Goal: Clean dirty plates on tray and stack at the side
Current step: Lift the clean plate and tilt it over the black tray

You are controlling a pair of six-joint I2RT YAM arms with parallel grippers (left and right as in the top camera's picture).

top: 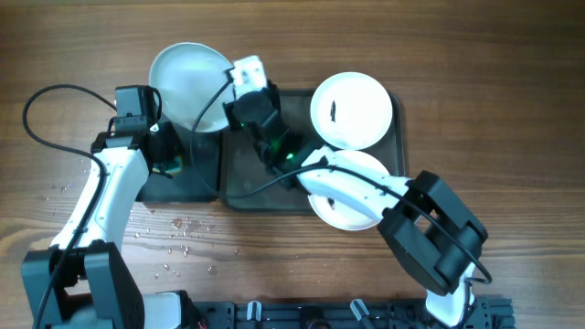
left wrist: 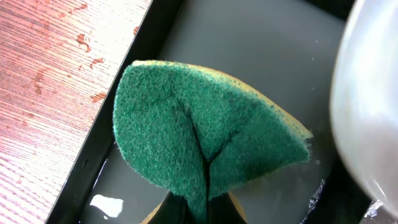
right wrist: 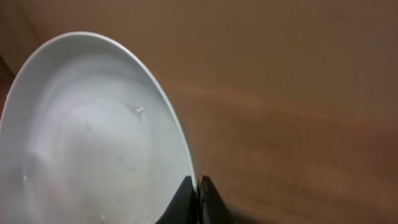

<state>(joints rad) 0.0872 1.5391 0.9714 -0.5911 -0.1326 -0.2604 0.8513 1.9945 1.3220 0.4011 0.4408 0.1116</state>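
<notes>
The robot's right gripper will release the white plate on the large tray's empty end (top: 271, 134) by the small black tray.
My right gripper (top: 226, 111) is shut on the rim of a white plate (top: 189, 84) and holds it tilted above the table's back left; the right wrist view shows the wet plate (right wrist: 93, 137) pinched between the fingers (right wrist: 200, 186). My left gripper (top: 170, 157) is shut on a folded green sponge (left wrist: 199, 130) over the small black tray (top: 187, 183). That plate's edge (left wrist: 367, 93) shows at the right of the left wrist view. Two more white plates lie on the large tray (top: 265, 187): one at the back right (top: 352, 110) with a dark smear, one at the front (top: 352, 196) partly under my right arm.
The small black tray holds a film of water (left wrist: 249, 50). Water droplets (top: 174, 233) lie on the wooden table in front of it. A black cable (top: 46, 96) loops at the far left. The robot base rail (top: 320, 315) runs along the front edge.
</notes>
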